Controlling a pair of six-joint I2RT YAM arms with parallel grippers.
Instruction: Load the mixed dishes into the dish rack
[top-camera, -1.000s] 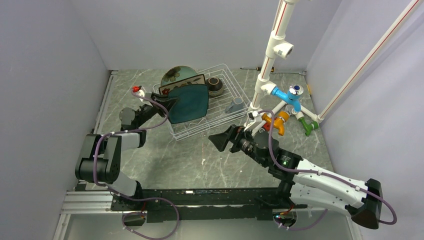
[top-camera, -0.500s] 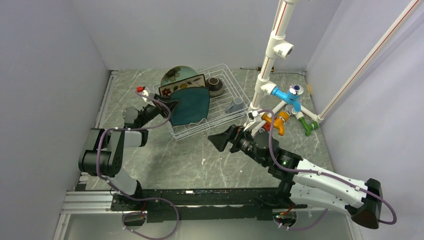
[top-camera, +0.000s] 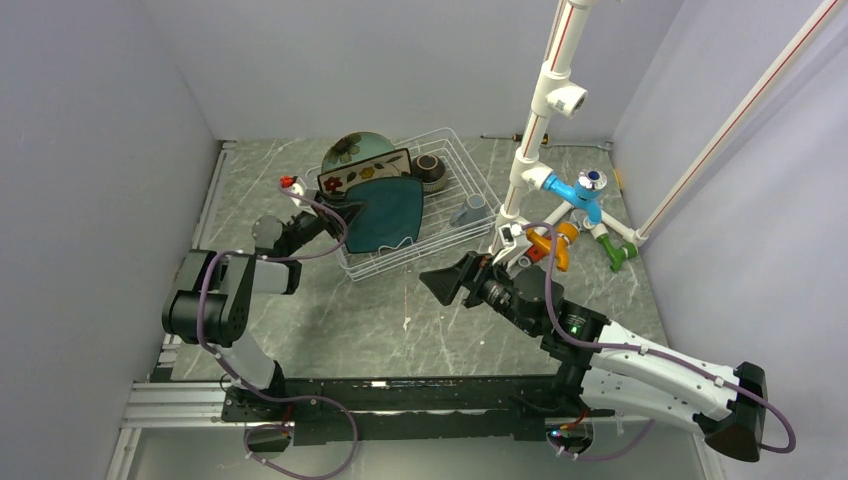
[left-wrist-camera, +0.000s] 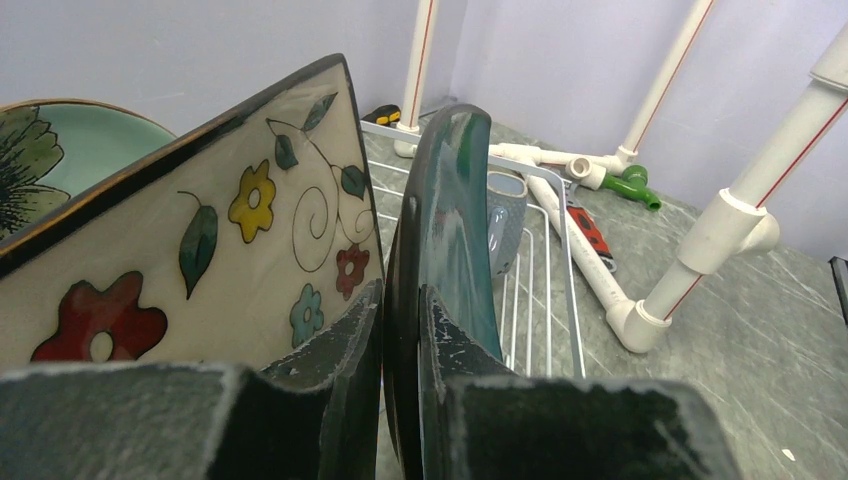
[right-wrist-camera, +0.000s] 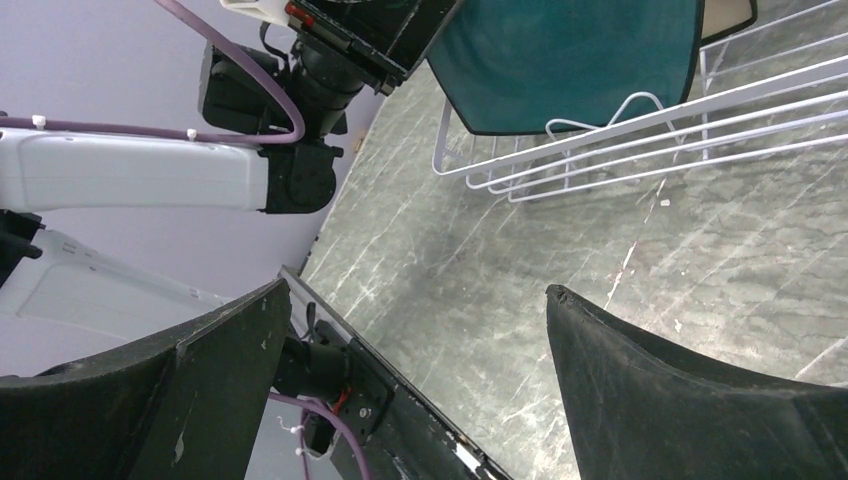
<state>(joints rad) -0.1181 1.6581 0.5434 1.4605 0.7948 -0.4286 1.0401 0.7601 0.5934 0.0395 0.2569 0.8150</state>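
Note:
I need to let go of the dark teal square plate with my left gripper between the cream plate and the rack's front rim (top-camera: 391, 231).
The white wire dish rack (top-camera: 455, 240) stands at the back middle. In it are the pale green round plate (top-camera: 350, 148), the cream floral square plate (top-camera: 362, 170), the brown bowl (top-camera: 430, 170) and the small grey mug (top-camera: 472, 209). My left gripper (top-camera: 350, 212) is shut on the left edge of the dark teal square plate (top-camera: 392, 210), which stands on edge in the rack in front of the cream plate (left-wrist-camera: 200, 240). The teal plate (left-wrist-camera: 450, 230) sits between my fingers (left-wrist-camera: 340, 350). My right gripper (top-camera: 440, 284) is open and empty above the table, in front of the rack.
A white pipe stand (top-camera: 545, 110) with blue, orange and green fittings (top-camera: 580, 195) stands right of the rack. A second pipe (top-camera: 740, 115) slants at the right wall. Grey walls close in left, back and right.
My left gripper has lowered the dark teal plate deeper into the rack. The right gripper has shifted slightly.

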